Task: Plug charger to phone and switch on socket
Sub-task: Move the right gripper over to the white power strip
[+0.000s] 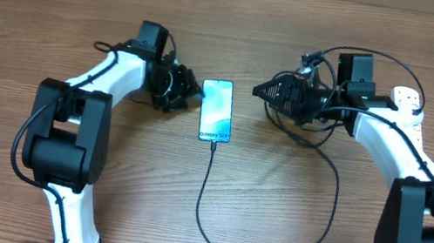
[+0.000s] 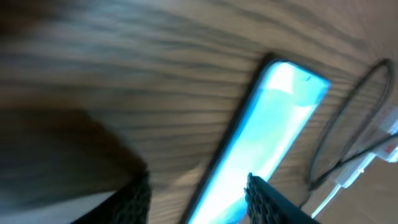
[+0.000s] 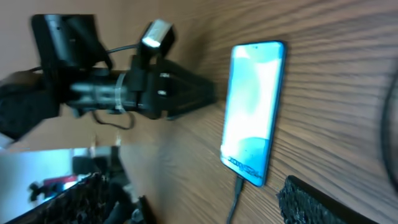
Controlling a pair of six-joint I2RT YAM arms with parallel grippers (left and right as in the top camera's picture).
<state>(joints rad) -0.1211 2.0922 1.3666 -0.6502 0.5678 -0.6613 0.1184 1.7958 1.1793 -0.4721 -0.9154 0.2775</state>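
Next, I move my right gripper over to the socket and close it beside the socket's middle (image 1: 410, 121), because closed fingers can press a switch.
The phone (image 1: 217, 111) lies flat at the table's middle, its light-blue screen lit and the "Galaxy" text at its near end. The charger cable (image 1: 204, 190) has its tip in the phone's near end, loops along the front, then rises to the right toward the socket (image 1: 411, 105), which my right arm partly covers. My left gripper (image 1: 190, 92) is open and empty just left of the phone. My right gripper (image 1: 258, 90) is open and empty just right of it. The right wrist view shows the phone (image 3: 252, 112) with the charger tip (image 3: 237, 186) plugged in.
In the left wrist view the phone (image 2: 273, 124) lies between my open fingers (image 2: 199, 202), with the cable (image 2: 351, 118) beyond it. In the right wrist view my left gripper (image 3: 180, 93) shows beyond the phone, past my own open fingers (image 3: 205, 205).
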